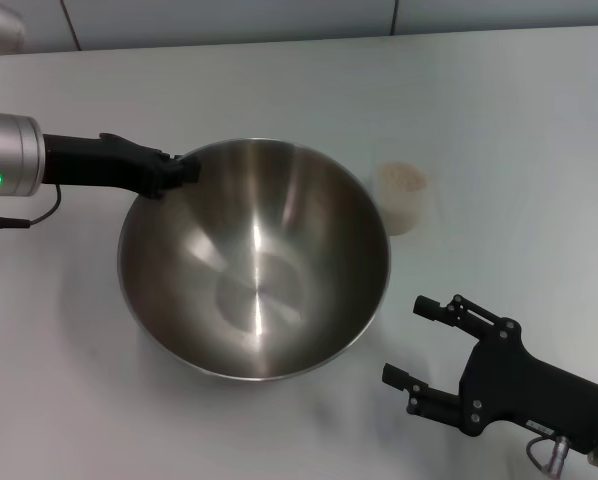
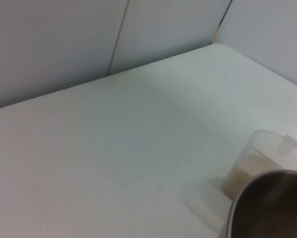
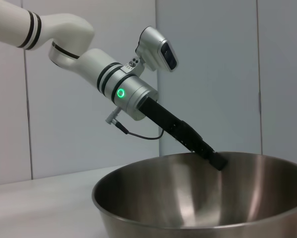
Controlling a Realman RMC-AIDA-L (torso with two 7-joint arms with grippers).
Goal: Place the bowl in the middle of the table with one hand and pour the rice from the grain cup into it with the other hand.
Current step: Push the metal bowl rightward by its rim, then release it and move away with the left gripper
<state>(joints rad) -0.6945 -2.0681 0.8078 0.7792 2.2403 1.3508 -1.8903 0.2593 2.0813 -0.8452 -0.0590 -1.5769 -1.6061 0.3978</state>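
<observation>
My right gripper is to close next on the side of the grain cup (image 1: 423, 184) that faces away from the steel bowl.
The large steel bowl (image 1: 254, 260) sits in the middle of the white table (image 1: 499, 110). My left gripper (image 1: 175, 170) is shut on the bowl's far left rim; it also shows in the right wrist view (image 3: 217, 161) at the bowl's rim (image 3: 188, 163). The translucent grain cup (image 1: 402, 197) stands upright just right of the bowl, with pale rice (image 1: 402, 178) inside. The left wrist view shows the cup (image 2: 267, 161) beside the bowl's edge (image 2: 267, 206). My right gripper (image 1: 407, 340) is open and empty, near the table's front right, apart from the bowl and cup.
The table's far edge meets a grey wall (image 1: 279, 20). Bare tabletop lies to the right of the cup and to the left of the bowl under my left arm (image 1: 19, 165).
</observation>
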